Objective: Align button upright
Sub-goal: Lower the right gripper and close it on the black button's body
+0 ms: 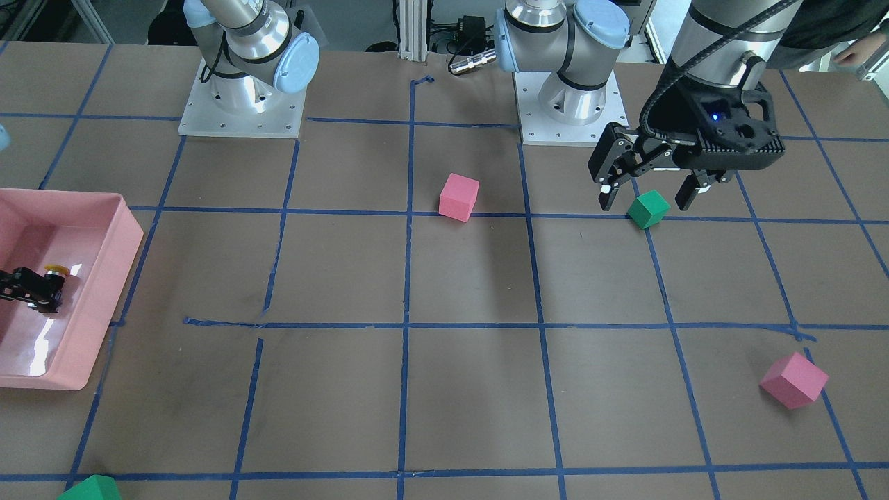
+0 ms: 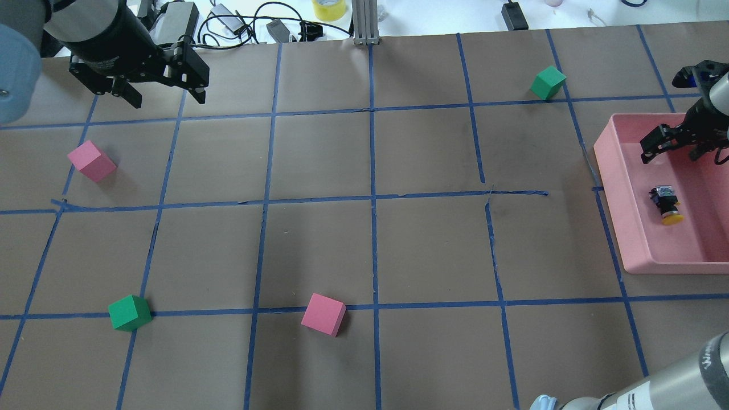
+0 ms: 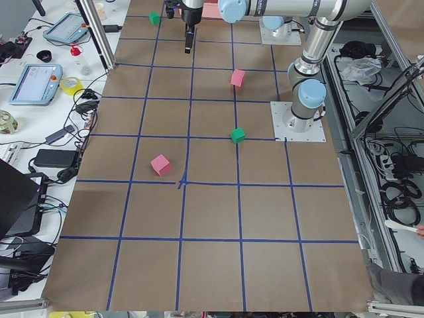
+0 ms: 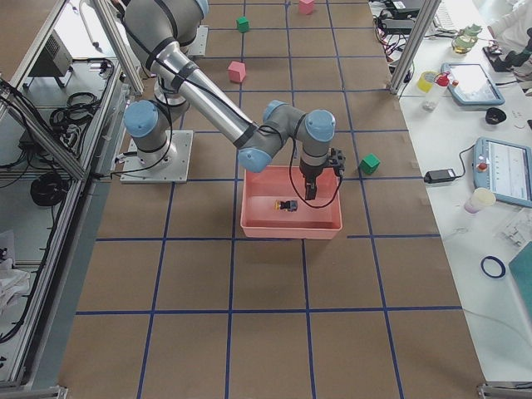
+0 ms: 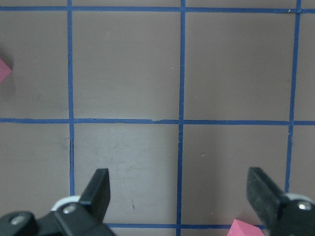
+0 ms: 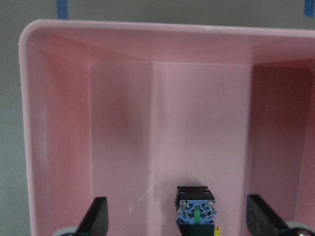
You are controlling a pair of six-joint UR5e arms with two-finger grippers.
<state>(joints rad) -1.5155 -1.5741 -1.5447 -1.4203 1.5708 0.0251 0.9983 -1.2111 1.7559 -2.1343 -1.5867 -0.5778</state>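
Observation:
The button's black terminal end [image 1: 47, 301] [image 6: 196, 209], opposite the yellow cap, will be gripped by my right gripper across its two sides.
The button [image 2: 665, 204] lies on its side on the floor of the pink tray [image 2: 612, 182], its yellow cap pointing toward the robot. In the right wrist view the button [image 6: 196, 212] shows its terminal end, low between the fingers. My right gripper [image 2: 678, 142] is open above the tray, just beyond the button and not touching it. It also shows in the exterior right view [image 4: 317, 181]. My left gripper [image 1: 646, 200] is open, empty and raised over the table's left side. It is open in the left wrist view [image 5: 179, 189] too.
The pink tray [image 1: 107, 278] stands at the table's right end. Two pink cubes [image 2: 91, 160] [image 2: 323, 314] and two green cubes [image 2: 130, 312] [image 2: 548, 82] lie scattered on the brown table marked with blue tape lines.

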